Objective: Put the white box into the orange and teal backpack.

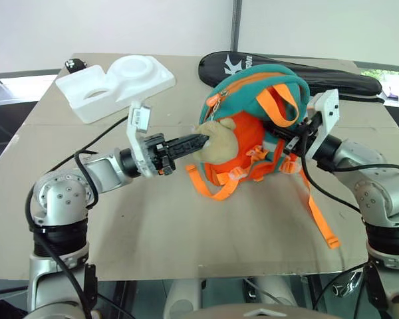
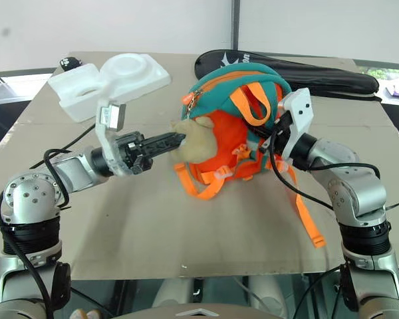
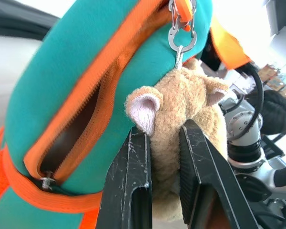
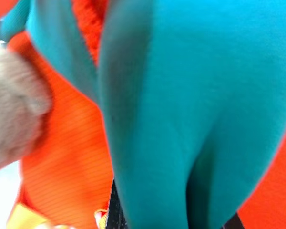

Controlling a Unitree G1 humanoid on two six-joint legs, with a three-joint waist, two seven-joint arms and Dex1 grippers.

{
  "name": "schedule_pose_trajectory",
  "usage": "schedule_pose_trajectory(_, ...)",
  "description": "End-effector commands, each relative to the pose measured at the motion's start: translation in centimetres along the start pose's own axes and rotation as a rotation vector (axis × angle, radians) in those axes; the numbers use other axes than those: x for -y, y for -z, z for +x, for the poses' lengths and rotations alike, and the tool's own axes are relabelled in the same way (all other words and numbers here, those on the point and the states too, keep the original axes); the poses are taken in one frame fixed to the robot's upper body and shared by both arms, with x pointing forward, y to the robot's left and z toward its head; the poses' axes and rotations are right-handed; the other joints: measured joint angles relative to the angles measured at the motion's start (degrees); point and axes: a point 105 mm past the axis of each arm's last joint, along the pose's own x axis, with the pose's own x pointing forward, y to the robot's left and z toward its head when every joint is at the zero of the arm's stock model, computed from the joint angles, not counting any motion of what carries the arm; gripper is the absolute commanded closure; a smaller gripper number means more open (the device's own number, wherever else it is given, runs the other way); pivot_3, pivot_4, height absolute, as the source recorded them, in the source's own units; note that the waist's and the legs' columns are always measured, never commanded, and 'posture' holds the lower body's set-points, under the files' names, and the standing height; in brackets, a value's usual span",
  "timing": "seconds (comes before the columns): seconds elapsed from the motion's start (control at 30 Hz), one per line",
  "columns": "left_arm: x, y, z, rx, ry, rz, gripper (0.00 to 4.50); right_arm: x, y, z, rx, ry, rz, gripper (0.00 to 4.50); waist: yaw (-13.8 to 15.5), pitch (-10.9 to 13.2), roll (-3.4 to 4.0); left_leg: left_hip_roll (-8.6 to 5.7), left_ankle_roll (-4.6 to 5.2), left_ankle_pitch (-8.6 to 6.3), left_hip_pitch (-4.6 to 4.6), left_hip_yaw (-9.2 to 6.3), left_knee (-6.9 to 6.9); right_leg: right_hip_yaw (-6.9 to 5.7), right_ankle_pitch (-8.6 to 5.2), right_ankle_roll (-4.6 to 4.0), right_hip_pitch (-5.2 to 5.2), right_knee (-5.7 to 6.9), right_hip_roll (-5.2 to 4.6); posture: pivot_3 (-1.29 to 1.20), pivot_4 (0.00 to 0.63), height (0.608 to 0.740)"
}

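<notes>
Next, I grab the plush's lower end [image 3: 167, 207] and pull the zipper, as my left gripper spans the plush's thick middle and the zipper slit is partly open.
The orange and teal backpack [image 1: 253, 100] stands on the table's middle, its teal top up and its zipper slit [image 3: 71, 138] partly open. A tan plush animal head [image 1: 219, 143] hangs on its front. My left gripper [image 1: 201, 139] reaches in level from the left, and its black fingers [image 3: 133, 167] are shut on that plush head [image 3: 181, 105]. From the right, my right gripper [image 1: 286, 136] presses into the backpack's side among the orange straps, shut on a fold of teal fabric [image 4: 181, 119]. The white box is at the back left.
It is thick with a round hollow. Behind the backpack lies a long black racket cover [image 1: 332, 76]. One orange strap [image 1: 322, 222] trails over the tan table top [image 1: 153, 219] toward the front right.
</notes>
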Motion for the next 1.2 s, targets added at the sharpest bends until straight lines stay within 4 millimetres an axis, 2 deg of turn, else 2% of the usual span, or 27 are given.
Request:
schedule_pose_trajectory(0.03,0.7,-1.1,-0.9,0.035,0.005,0.100,4.37,2.6,-1.0,-0.8,0.025,0.134,-0.024,4.50,-0.1,0.0,0.00,0.00,0.00,0.00,0.00,0.00,0.00,0.00,0.00,0.00,0.00,-0.01,0.00,0.00,0.150,0.740)
schedule_pose_trajectory(0.13,0.9,-0.7,-1.1,0.018,0.006,0.116,4.37,2.5,-1.3,-0.5,0.027,0.135,-0.025,4.50,-0.2,0.0,0.00,0.00,0.00,0.00,0.01,0.03,-0.01,0.04,0.00,0.00,-0.01,-0.01,0.00,0.00,0.150,0.740)
schedule_pose_trajectory(0.17,1.1,-0.4,-1.2,0.003,0.021,0.104,3.57,2.3,-1.4,-0.4,0.030,0.127,-0.025,4.50,-0.2,0.0,0.00,0.01,0.00,0.00,0.01,0.03,-0.02,0.04,0.00,0.00,-0.01,-0.01,0.00,0.00,0.150,0.740)
schedule_pose_trajectory(0.2,1.1,-0.3,-1.2,0.007,0.022,0.092,3.57,2.0,-1.6,-0.3,0.033,0.119,-0.025,4.50,-0.2,0.0,0.00,0.01,0.00,0.00,0.01,0.03,-0.02,0.04,0.00,0.00,-0.01,-0.01,0.00,0.00,0.150,0.740)
schedule_pose_trajectory(0.3,-0.1,-0.1,-0.9,0.008,-0.058,0.134,2.31,1.3,-1.8,-0.1,0.038,0.086,-0.022,4.50,0.0,0.0,0.00,0.02,0.00,0.00,0.02,0.02,-0.01,0.03,0.00,0.00,-0.01,0.00,0.00,0.00,0.150,0.740)
schedule_pose_trajectory(0.33,0.0,0.1,-0.8,0.002,-0.056,0.136,1.99,1.1,-1.7,-0.1,0.037,0.081,-0.021,4.50,0.1,0.0,0.00,0.02,0.00,0.00,0.02,0.02,-0.01,0.03,0.00,0.00,0.00,0.00,0.00,0.00,0.150,0.740)
schedule_pose_trajectory(0.4,0.5,0.6,-0.6,-0.015,-0.021,0.121,1.03,0.9,-1.6,-0.2,0.032,0.071,-0.024,4.50,0.2,0.0,0.00,0.00,0.00,0.00,0.00,0.02,0.01,0.02,0.00,0.01,0.00,-0.01,-0.01,0.00,0.150,0.740)
schedule_pose_trajectory(0.53,1.4,1.9,-0.2,-0.058,0.037,0.079,1.03,0.5,-1.9,-0.1,0.038,0.065,-0.030,4.50,0.2,0.0,0.00,0.00,0.01,0.00,-0.02,0.03,0.04,0.03,0.01,0.01,0.00,-0.02,-0.03,0.00,0.150,0.740)
schedule_pose_trajectory(0.63,1.1,2.1,0.5,-0.058,0.038,0.072,1.03,0.5,-2.1,-0.4,0.041,0.059,-0.027,4.50,0.2,0.0,0.00,0.00,0.00,0.00,-0.02,0.01,0.03,0.01,0.01,0.01,0.00,-0.01,-0.02,0.00,0.150,0.740)
schedule_pose_trajectory(0.73,1.3,2.1,0.9,-0.050,0.064,0.063,1.77,0.8,-1.4,-0.7,0.022,0.064,-0.028,4.50,0.2,0.0,0.00,0.00,0.01,0.00,-0.02,0.01,0.03,0.01,0.01,0.01,0.00,-0.01,-0.02,0.00,0.150,0.740)
schedule_pose_trajectory(0.77,1.4,2.2,1.0,-0.049,0.068,0.062,2.38,0.8,-1.3,-0.7,0.019,0.067,-0.030,4.50,0.2,0.0,0.00,0.00,0.00,0.00,-0.02,0.01,0.03,0.01,0.01,0.01,0.00,-0.01,-0.02,0.00,0.150,0.740)
schedule_pose_trajectory(0.9,1.5,1.7,1.1,-0.026,0.083,0.057,4.19,0.8,-1.3,-0.9,0.024,0.077,-0.021,4.50,0.1,0.0,0.00,0.00,0.01,0.00,-0.02,0.01,0.03,0.02,0.01,0.01,0.00,-0.01,-0.02,0.00,0.150,0.740)
schedule_pose_trajectory(0.93,1.5,1.6,0.9,-0.020,0.084,0.062,4.48,1.0,-1.3,-1.0,0.022,0.085,-0.023,4.50,0.2,0.0,0.00,0.00,0.00,0.00,-0.02,0.00,0.03,0.01,0.01,0.01,0.00,-0.01,-0.02,0.00,0.150,0.740)
schedule_pose_trajectory(1.07,1.9,0.6,-0.1,0.026,0.105,0.080,4.48,2.2,-1.2,-1.3,0.024,0.153,-0.018,4.50,0.1,0.0,0.00,0.00,0.01,0.00,-0.02,0.01,0.04,0.01,0.01,0.01,0.00,-0.01,-0.02,0.00,0.150,0.740)
schedule_pose_trajectory(1.2,2.4,-3.4,-3.1,0.238,0.142,0.003,4.48,4.2,-1.5,-1.3,0.046,0.263,0.007,4.50,0.0,0.0,0.00,0.02,0.01,0.00,-0.01,-0.01,0.03,0.00,0.00,0.01,0.00,0.00,-0.01,0.00,0.150,0.740)
